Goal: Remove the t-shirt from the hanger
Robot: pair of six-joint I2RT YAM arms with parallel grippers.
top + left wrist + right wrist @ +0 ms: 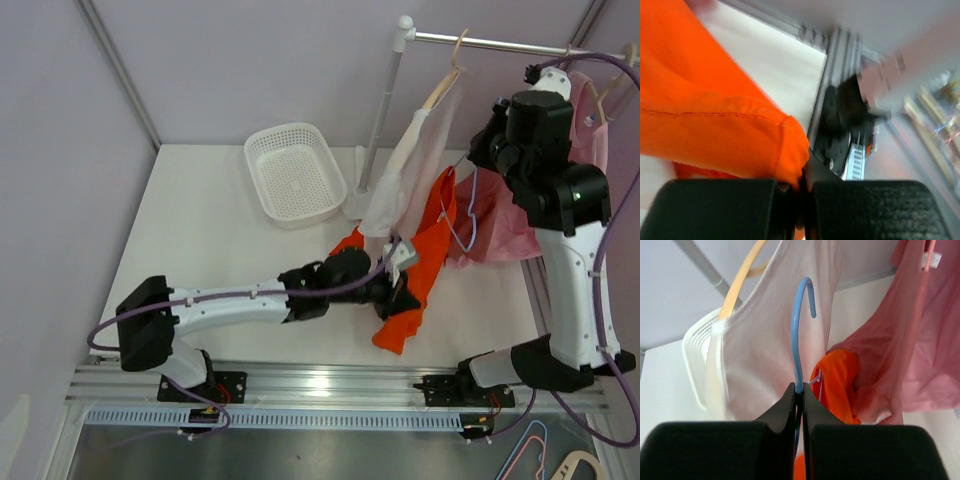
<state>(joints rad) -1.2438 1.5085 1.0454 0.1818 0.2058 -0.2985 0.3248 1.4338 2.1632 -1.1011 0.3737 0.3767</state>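
Note:
My right gripper is holding the light-blue wire hanger. It will let go of the hanger on the clothes rail (518, 47) between the white garment and the pink garment.
The orange t-shirt (425, 255) hangs over the table from a light-blue wire hanger (455, 215), with its lower end draped near the front edge. My right gripper (799, 390) is shut on the hanger's neck just below the blue hook (796, 325), and the t-shirt (837, 380) bunches below it. Low at the shirt's left side, my left gripper (400, 285) is shut. In the left wrist view its pads (801, 192) pinch a folded edge of the orange fabric (710, 115).
A clothes rail (500, 43) on a pole (380, 120) holds a white garment (410, 160) on a wooden hanger and a pink garment (500, 225). A white basket (295, 172) sits at the back. Spare hangers (560, 465) lie below the front rail.

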